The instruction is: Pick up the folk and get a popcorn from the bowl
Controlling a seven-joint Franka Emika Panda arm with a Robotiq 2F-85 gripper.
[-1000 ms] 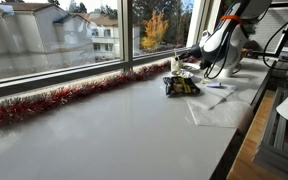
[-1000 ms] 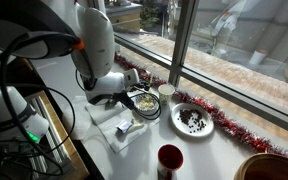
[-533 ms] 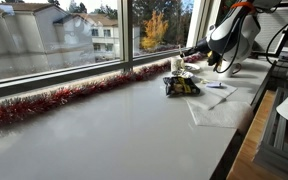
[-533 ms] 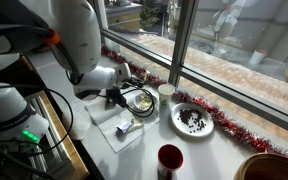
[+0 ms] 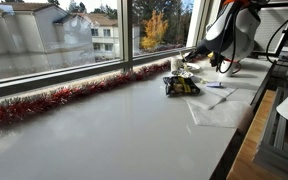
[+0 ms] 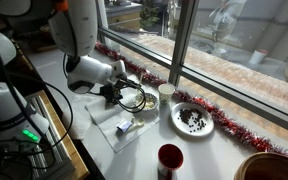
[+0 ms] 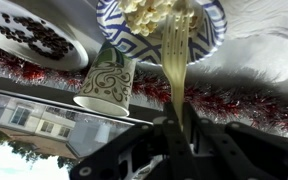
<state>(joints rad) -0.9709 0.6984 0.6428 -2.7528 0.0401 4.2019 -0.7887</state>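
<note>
I should release the cream plastic fork from my gripper on the white napkin (image 5: 220, 91) next to the small purple packet.
The blue-patterned white bowl (image 7: 210, 36) holds pale popcorn (image 7: 150, 12) at the top of the wrist view. My gripper (image 7: 181, 126) is shut on the handle of a pale yellowish fork (image 7: 176, 62). The fork's head reaches into the popcorn. In both exterior views the gripper (image 6: 114, 92) (image 5: 196, 53) hangs just beside the bowl (image 6: 140, 100) (image 5: 182, 74), which stands on the white counter by the window. The fork shows there as a thin, pale stick in the gripper.
A white patterned cup (image 7: 106, 76) (image 6: 165, 93) stands beside the bowl. A white plate of dark pieces (image 6: 192, 120) (image 7: 32, 34) and a red cup (image 6: 170, 160) are nearby. A white napkin (image 6: 120, 126) lies in front. Red tinsel (image 5: 44, 104) lines the window sill.
The arm has swung and drawn the gripper a little back from the bowl, still shut on the fork. The bowl, cup and plate have not moved.
</note>
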